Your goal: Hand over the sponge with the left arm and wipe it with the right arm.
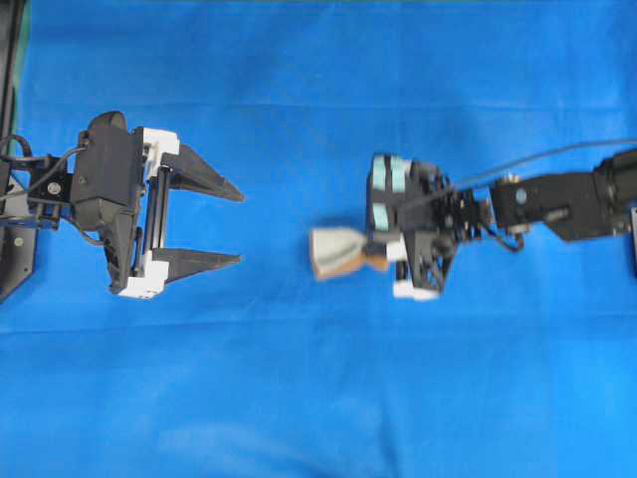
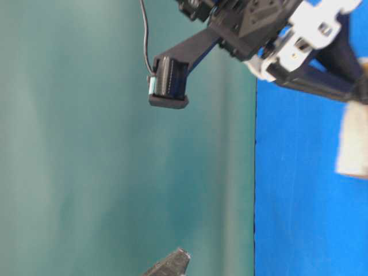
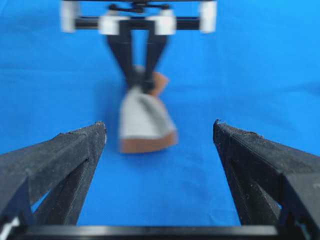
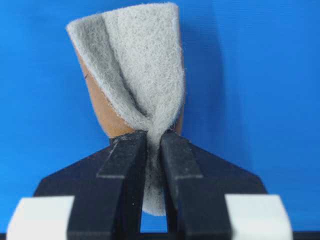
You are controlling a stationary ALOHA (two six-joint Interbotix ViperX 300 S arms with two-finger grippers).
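Note:
Next, I release the sponge from my right gripper on the blue cloth [image 1: 341,195] across from the upper fingertip of my open left gripper. The sponge is now held out over the cloth.
The sponge [image 1: 336,251] [image 4: 135,65] has a grey scouring face over an orange-tan layer, and it is pinched and creased at one end. My right gripper [image 1: 384,259] [image 4: 152,137] is shut on that end and holds the sponge out to the left over the blue cloth. In the left wrist view the sponge [image 3: 145,120] hangs ahead, its free end towards me, with the right gripper [image 3: 141,80] behind it. My left gripper [image 1: 240,226] [image 3: 159,122] is open wide with nothing between its fingers [image 3: 75,150], a short gap left of the sponge. The table-level view shows the sponge [image 2: 352,144] only as a blur.
A blue cloth [image 1: 318,398] covers the whole table. A teal-green wall [image 2: 86,172] fills the left of the table-level view. The left arm's base mount [image 1: 15,234] sits at the far left edge, and the right arm's cable [image 1: 557,154] runs off to the right.

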